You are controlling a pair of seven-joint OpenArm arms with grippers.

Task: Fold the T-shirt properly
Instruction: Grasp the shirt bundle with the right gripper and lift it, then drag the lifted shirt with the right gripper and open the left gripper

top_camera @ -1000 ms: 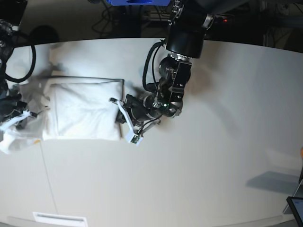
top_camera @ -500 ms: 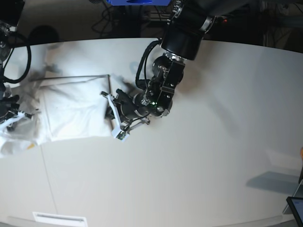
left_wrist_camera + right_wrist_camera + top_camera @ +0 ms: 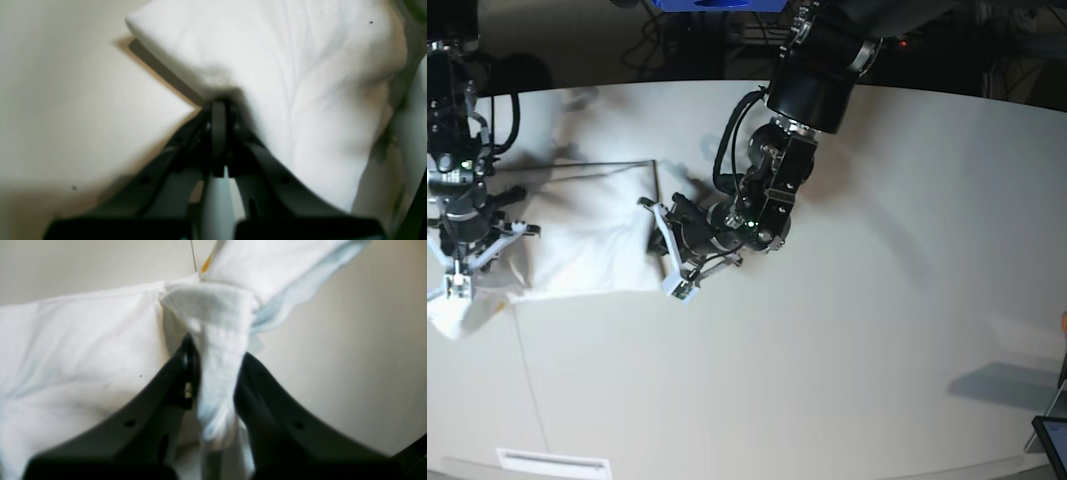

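The robot's right gripper will release the T-shirt's bunched end, now held in that gripper, over the shirt edge [image 3: 671, 238] beside the left gripper's fingers.
The white T-shirt [image 3: 587, 235] lies bunched in a partly folded block at the table's left, plain side up. My left gripper [image 3: 665, 255] is at its right edge. In the left wrist view the gripper [image 3: 218, 106] is shut on the edge of the T-shirt [image 3: 293, 66], which is raised off the table. My right gripper [image 3: 469, 258] is at the shirt's left end. In the right wrist view it [image 3: 215, 350] is shut on a bunched fold of the T-shirt [image 3: 83, 340], with pale blue and a bit of orange print showing on the flap beyond.
The pale table [image 3: 877, 300] stretches to the right of the shirt. A white label [image 3: 552, 462] sits at the front edge. A dark tablet corner [image 3: 1052, 440] shows at the lower right. Cables and dark gear stand behind the table.
Both grippers have drawn toward each other with the shirt. The left arm has shifted left with the right edge, and the right arm has come further into view, carrying the left end.
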